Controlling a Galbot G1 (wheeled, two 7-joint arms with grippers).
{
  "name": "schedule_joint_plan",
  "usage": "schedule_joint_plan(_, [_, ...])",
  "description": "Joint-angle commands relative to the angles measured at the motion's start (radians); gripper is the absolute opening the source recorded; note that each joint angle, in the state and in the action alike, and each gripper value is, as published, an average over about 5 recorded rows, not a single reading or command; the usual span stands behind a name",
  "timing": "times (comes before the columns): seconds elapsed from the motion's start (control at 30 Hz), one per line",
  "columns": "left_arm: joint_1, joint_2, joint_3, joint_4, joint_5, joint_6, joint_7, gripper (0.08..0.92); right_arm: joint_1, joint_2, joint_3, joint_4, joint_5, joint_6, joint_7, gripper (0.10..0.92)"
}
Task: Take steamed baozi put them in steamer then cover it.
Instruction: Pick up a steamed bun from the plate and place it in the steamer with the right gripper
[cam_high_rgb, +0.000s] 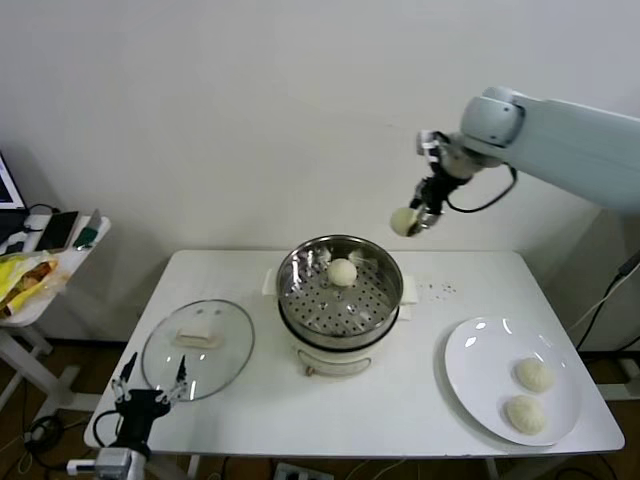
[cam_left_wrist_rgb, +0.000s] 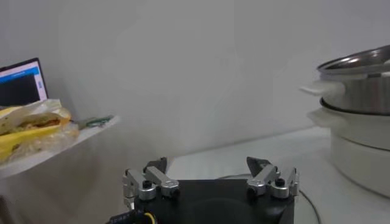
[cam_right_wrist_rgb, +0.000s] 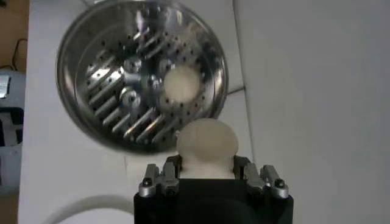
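Observation:
The baozi in my right gripper needs to be let go on the steamer's bare bottom toward the glass cover (cam_high_rgb: 314, 297) (cam_right_wrist_rgb: 138, 49), next to the other baozi.
My right gripper (cam_high_rgb: 414, 222) hangs high in the air, above and behind the right rim of the steamer (cam_high_rgb: 385, 300), shut on a cream-white baozi (cam_high_rgb: 403, 221). In the right wrist view that baozi (cam_right_wrist_rgb: 206, 145) sits squeezed between the fingers (cam_right_wrist_rgb: 172, 165), above the steamer (cam_right_wrist_rgb: 79, 119). One baozi (cam_high_rgb: 342, 271) lies on the perforated floor of the steamer, also seen as a baozi (cam_right_wrist_rgb: 181, 84) from the wrist. Two more baozi (cam_high_rgb: 533, 374) (cam_high_rgb: 525, 414) rest on the white plate (cam_high_rgb: 475, 375). The glass cover (cam_high_rgb: 235, 345) lies flat at the table's left. My left gripper (cam_high_rgb: 151, 385) is parked open at the front left edge.
A side table (cam_high_rgb: 25, 310) with a yellow bag (cam_high_rgb: 25, 277) and small items stands to the left. The left wrist view shows the steamer's side (cam_left_wrist_rgb: 359, 91) and cooker base (cam_left_wrist_rgb: 362, 152) to one side of the left gripper (cam_left_wrist_rgb: 209, 167). The wall rises behind the table.

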Motion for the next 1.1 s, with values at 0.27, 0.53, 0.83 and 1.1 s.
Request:
schedule_joint_plan(0.27, [0.011,0.039,-0.015,0.008,-0.047,-0.008,-0.001,0.823,-0.202,0.333,0.003,-0.147,0.043,-0.047,0.046,0.568])
schedule_joint_plan(0.53, [-0.001,0.044,-0.019,0.014,-0.047,-0.002,-0.002,0.823,-0.265,0.354,-0.003,-0.150,0.020,-0.046,0.048,0.568])
schedule_joint_plan(0.83, [-0.002,0.054,-0.023,0.027,-0.049,-0.003,-0.002,0.823,-0.298,0.353,-0.008,-0.139,-0.007,-0.047,0.062,0.576])
schedule_joint_plan(1.1, [-0.003,0.056,-0.024,0.030,-0.050,-0.002,-0.003,0.823,-0.306,0.349,-0.008,-0.135,-0.025,-0.047,0.065,0.596])
